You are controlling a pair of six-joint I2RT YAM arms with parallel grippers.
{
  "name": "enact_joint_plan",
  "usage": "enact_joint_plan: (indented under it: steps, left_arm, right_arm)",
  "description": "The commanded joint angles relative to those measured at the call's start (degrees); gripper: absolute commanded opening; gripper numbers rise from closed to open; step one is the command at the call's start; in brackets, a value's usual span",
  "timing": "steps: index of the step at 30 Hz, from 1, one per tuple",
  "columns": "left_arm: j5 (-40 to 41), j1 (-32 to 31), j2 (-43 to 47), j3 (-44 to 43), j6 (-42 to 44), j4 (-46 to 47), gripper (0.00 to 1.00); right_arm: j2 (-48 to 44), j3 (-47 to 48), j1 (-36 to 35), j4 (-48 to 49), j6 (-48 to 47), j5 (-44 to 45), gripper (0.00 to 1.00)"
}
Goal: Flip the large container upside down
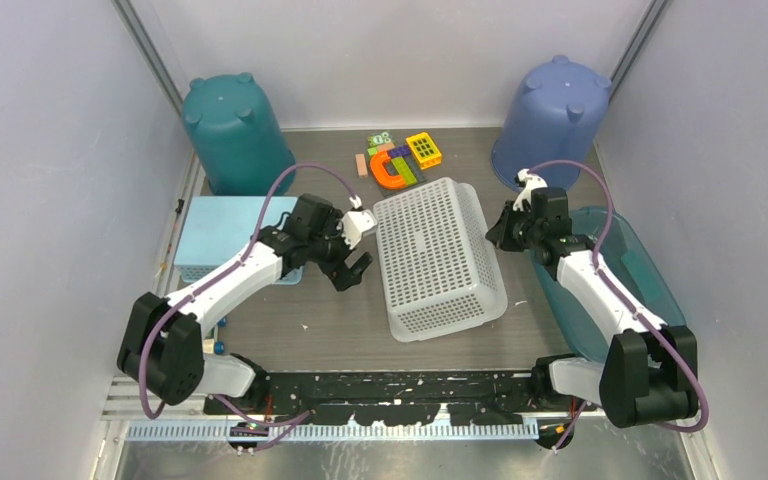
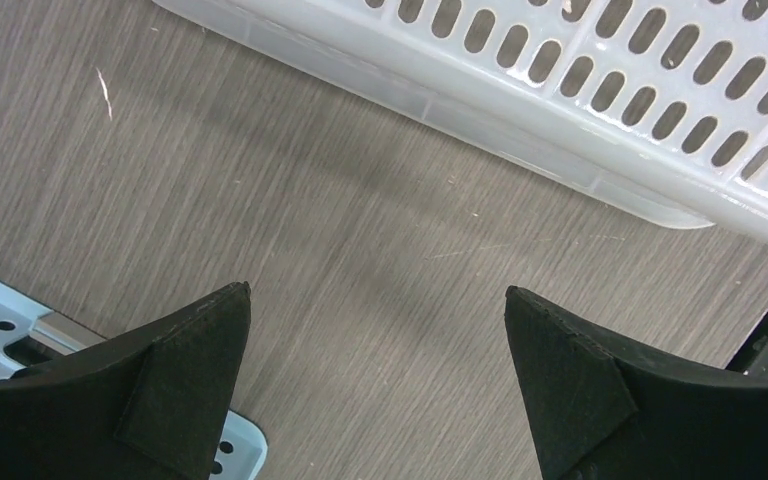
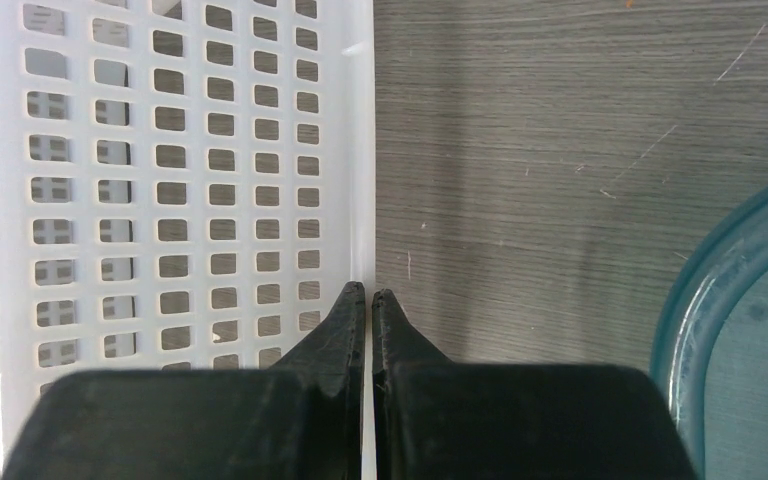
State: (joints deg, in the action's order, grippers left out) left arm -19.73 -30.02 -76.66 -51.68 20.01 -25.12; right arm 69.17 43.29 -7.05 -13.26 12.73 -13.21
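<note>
I need to let go of the white basket with my right gripper on the table (image 1: 418, 272) between the light blue box and the teal tub.
The large white perforated basket (image 1: 430, 255) lies in the middle of the table with its holed base facing up. It also shows in the left wrist view (image 2: 580, 90) and the right wrist view (image 3: 160, 180). My right gripper (image 1: 495, 232) is at the basket's right edge. In the right wrist view the gripper (image 3: 367, 293) is shut on the thin white rim, which runs between the fingers. My left gripper (image 1: 355, 268) is open and empty just left of the basket. In the left wrist view the gripper (image 2: 377, 295) hangs over bare table.
An upturned teal bucket (image 1: 235, 130) stands at the back left and an upturned blue bucket (image 1: 550, 120) at the back right. A light blue holed box (image 1: 222, 235) sits under the left arm. A clear teal tub (image 1: 620, 280) lies at the right. Toy blocks (image 1: 400, 160) lie behind the basket.
</note>
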Motion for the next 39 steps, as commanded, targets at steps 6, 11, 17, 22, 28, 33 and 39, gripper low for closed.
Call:
enact_joint_plan:
  steps: [6,11,17,22,28,33,39]
  left_arm:
    - [0.10,-0.86,-3.13,-6.71,0.13,1.90,1.00]
    - [-0.68,-1.09,-4.45,-5.68,-1.80,3.18,0.99]
    - [-0.60,-1.09,-4.15,-5.01,-3.04,3.74,0.99]
    - [-0.31,-1.14,-3.33,-3.99,-3.21,4.43,0.99]
    - [-0.04,-1.09,-3.86,-3.60,-3.09,4.56,0.99]
    - [-0.20,-1.09,-3.94,-3.60,-3.29,4.60,0.99]
    - [-0.39,-1.09,-4.04,-3.38,-3.46,4.66,0.99]
  right_arm:
    - [-0.05,-0.93,0.64,5.61,1.12,-2.20,0.01]
    - [0.21,-1.45,0.80,6.25,1.32,-3.04,0.01]
    - [1.21,-2.20,0.84,7.20,2.02,-3.61,0.01]
    - [2.80,-2.42,0.83,7.55,2.12,-4.01,0.01]
    - [4.50,-2.51,0.73,7.85,1.96,-4.10,0.01]
    - [5.16,-2.61,0.72,8.05,1.73,-4.23,0.01]
    - [6.10,-2.74,0.72,8.24,1.66,-4.37,0.01]
